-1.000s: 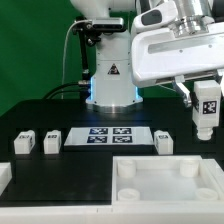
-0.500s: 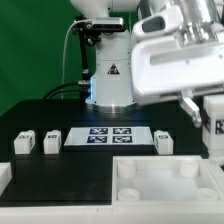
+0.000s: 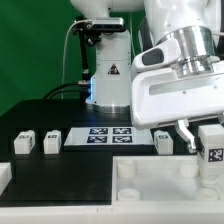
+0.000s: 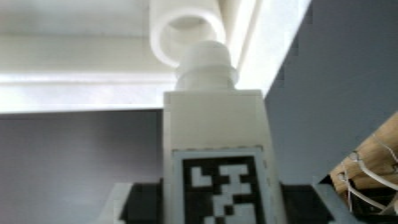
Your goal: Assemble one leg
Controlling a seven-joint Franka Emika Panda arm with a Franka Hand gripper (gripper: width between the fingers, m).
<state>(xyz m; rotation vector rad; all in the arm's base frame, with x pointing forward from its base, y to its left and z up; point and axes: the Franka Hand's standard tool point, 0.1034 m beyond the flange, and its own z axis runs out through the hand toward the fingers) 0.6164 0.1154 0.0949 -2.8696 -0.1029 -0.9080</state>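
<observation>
The robot's gripper will release the leg once it stands in the tray's round corner hole [image 3: 208, 190] [image 4: 187, 34], directly below the leg's narrow tip. The leg is now held above that hole.
My gripper [image 3: 211, 150] is shut on a leg [image 3: 212, 147], a small white post with a black-and-white marker on its face. It holds the leg upright over the right front corner of the large white tray-like piece [image 3: 160, 172]. In the wrist view the leg [image 4: 217, 140] fills the middle between my two dark fingers [image 4: 146, 205], and its narrow tip points at a round corner hole [image 4: 185, 38] of the tray. Three more legs stand on the black table: two at the exterior view's left [image 3: 24, 142] [image 3: 51, 142] and one beside the marker board [image 3: 165, 141].
The marker board [image 3: 108, 136] lies flat on the table behind the tray. The robot's white base [image 3: 108, 75] stands behind it. A white edge piece [image 3: 5, 178] sits at the exterior view's far left front.
My gripper has carried the leg down and toward the front, from above the table at the exterior view's right to just over the tray's right front corner.
</observation>
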